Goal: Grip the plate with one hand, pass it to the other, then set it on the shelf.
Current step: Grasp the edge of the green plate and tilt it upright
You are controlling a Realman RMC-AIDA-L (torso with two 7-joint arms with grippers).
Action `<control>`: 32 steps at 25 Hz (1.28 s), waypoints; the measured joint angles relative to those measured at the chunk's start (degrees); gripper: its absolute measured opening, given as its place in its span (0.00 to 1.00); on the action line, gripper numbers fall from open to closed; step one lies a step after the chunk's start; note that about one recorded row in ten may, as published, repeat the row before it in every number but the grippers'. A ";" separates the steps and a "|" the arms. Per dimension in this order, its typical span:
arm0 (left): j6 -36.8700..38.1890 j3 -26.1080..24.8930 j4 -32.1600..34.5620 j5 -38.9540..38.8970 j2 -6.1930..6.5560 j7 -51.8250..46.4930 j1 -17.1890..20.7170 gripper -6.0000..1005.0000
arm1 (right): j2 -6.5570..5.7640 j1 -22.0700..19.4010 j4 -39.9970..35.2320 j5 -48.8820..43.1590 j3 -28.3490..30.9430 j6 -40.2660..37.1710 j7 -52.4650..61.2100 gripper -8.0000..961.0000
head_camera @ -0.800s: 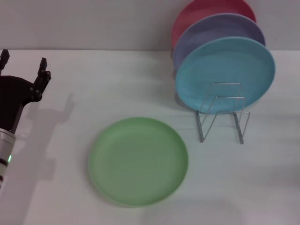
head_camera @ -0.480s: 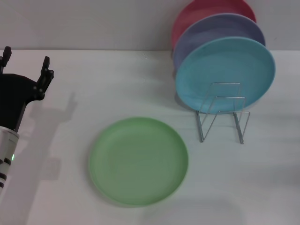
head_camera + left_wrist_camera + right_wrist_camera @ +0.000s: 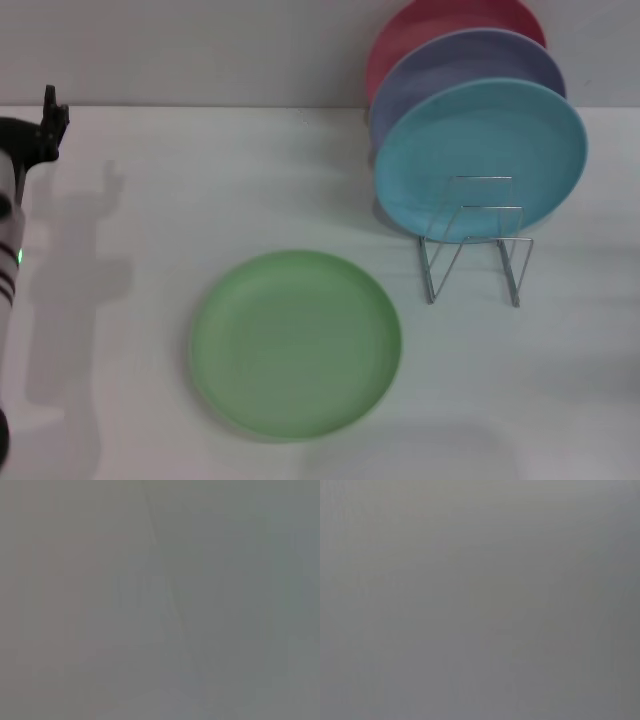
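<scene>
The robot's left gripper will grip the rim of the light green plate (image 3: pixel 198 317) on the side that faces away from the shelf.
The light green plate (image 3: pixel 296 343) lies flat on the white table, in the middle near the front, and nothing touches it. To its right, farther back, stands the shelf (image 3: pixel 474 240), a thin silver wire rack whose front loops are bare. My left gripper (image 3: pixel 42 128) is at the far left edge of the head view, well away from the plate and mostly cut off by the frame. My right gripper is out of sight. Both wrist views show only a featureless grey.
Three plates stand upright in the rack's rear slots: a light blue plate (image 3: pixel 480 160) in front, a lavender plate (image 3: pixel 470 60) behind it, and a red plate (image 3: pixel 430 25) at the back. The white table (image 3: pixel 200 190) ends at a grey wall behind.
My left arm has swung left and back, so most of the gripper has left the head view. The green plate and the rack have not moved.
</scene>
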 joint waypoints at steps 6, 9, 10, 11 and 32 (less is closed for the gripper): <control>-42.01 -17.89 25.15 0.80 0.50 5.68 5.76 0.83 | 0.05 -0.32 -0.03 0.03 -0.05 -0.33 0.29 0.76; -57.14 -23.93 30.21 2.06 0.50 5.72 5.89 0.83 | 0.06 -0.33 0.01 0.03 -0.15 -0.34 0.30 0.76; -64.20 -26.56 32.09 2.77 0.49 5.62 5.70 0.83 | 0.07 -0.33 0.02 0.03 -0.17 -0.35 0.30 0.76; -77.27 -31.99 34.95 3.81 0.49 4.68 4.79 0.83 | 0.05 -0.33 -0.01 0.03 -0.19 -0.35 0.31 0.76; -133.82 -37.67 44.75 31.94 0.35 -30.27 -5.81 0.83 | -0.46 2.10 -2.24 -0.49 -0.36 -0.12 -0.02 0.76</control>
